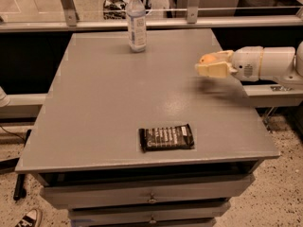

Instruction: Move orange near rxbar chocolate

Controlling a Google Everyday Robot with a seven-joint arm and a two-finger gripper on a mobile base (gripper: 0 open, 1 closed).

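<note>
My gripper is going to put the orange, held a little above the tabletop, down on the table (198, 124). It will let go beside the rxbar chocolate's back corner nearest the white arm.
The rxbar chocolate (166, 137), a dark wrapper with pale lettering, lies flat near the front edge of the grey table (104, 103). My gripper (208, 66) reaches in from the right edge of the table on a white arm. Its cream fingers (215, 70) are closed around the orange (207, 59), of which only a small part shows at the top. The gripper holds it a little above the tabletop and casts a blurred shadow below. The orange is well behind and to the right of the bar.
A clear plastic water bottle (136, 21) stands upright at the back middle of the table. A metal railing (189, 18) runs behind the table. Drawers (151, 197) sit under the front edge. The speckled floor shows below the table on both sides.
</note>
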